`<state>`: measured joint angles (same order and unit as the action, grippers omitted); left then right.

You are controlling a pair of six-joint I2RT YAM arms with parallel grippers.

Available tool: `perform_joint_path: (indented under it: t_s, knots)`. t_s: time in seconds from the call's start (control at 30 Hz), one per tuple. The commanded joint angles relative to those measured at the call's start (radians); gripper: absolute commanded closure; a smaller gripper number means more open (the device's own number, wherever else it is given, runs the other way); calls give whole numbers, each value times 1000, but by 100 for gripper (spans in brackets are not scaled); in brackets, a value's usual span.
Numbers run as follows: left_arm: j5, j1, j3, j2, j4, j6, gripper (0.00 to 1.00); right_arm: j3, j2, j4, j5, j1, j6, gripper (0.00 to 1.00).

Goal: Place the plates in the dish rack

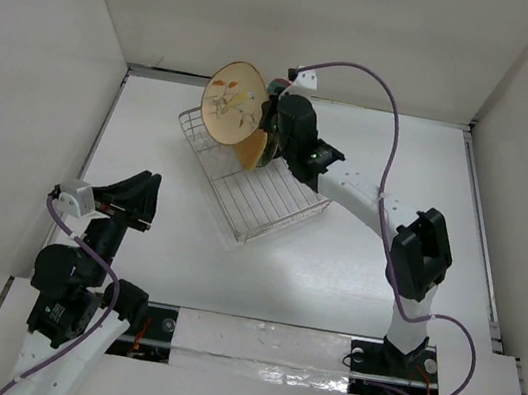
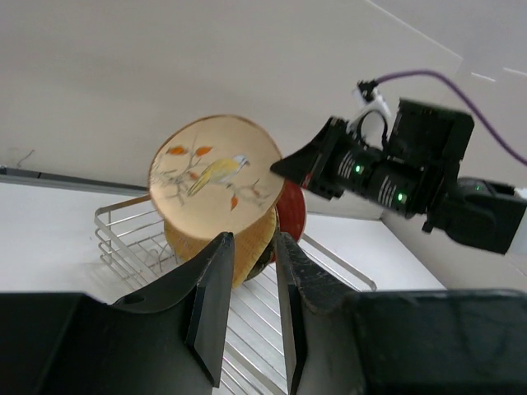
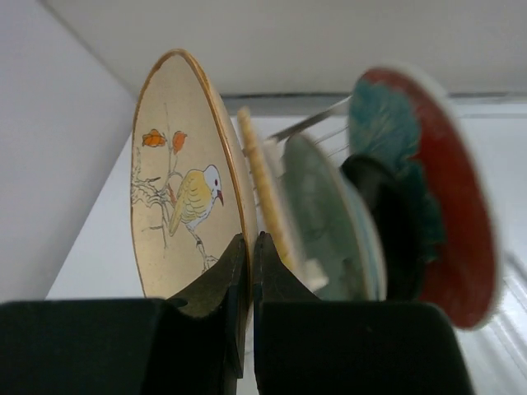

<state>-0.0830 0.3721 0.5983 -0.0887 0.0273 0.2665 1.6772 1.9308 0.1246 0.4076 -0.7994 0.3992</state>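
Observation:
Next, my right gripper releases the tan wooden plate so that it is upright in the rack wires (image 1: 224, 146), beside the orange woven plate. The tan plate is now over the rack's far end.
My right gripper (image 1: 268, 122) is shut on the rim of the tan wooden round plate (image 1: 231, 101), which has a bird painted on it, and holds it upright over the far end of the silver wire dish rack (image 1: 261, 200). In the right wrist view the gripper (image 3: 249, 239) pinches that plate (image 3: 177, 181). Behind it stand the orange woven plate (image 3: 265, 185), the pale green plate (image 3: 329, 222), the black plate (image 3: 387, 234) and the teal-and-red plate (image 3: 424, 197). My left gripper (image 1: 147, 200) is open and empty, well left of the rack. It faces the rack (image 2: 123, 234) in its own view (image 2: 251, 239).
White walls enclose the white table on the left, back and right. The rack lies slanted at the back centre, its near half (image 1: 267, 208) holding no plates. My right arm (image 1: 422, 254) reaches across from the right.

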Motion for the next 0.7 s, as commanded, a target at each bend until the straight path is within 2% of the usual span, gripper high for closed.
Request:
perform_joint_path:
  t_s: [0.0, 0.23, 0.67]
  knots:
    - [25, 7, 15, -32, -36, -7, 76, 173, -21, 138, 68, -4, -126, 100]
    - [26, 7, 17, -65, -38, -15, 76, 341, 108, 115, 252, -38, -446, 100]
    - [32, 7, 17, -79, -36, -15, 76, 280, 149, 158, 398, -123, -632, 100]
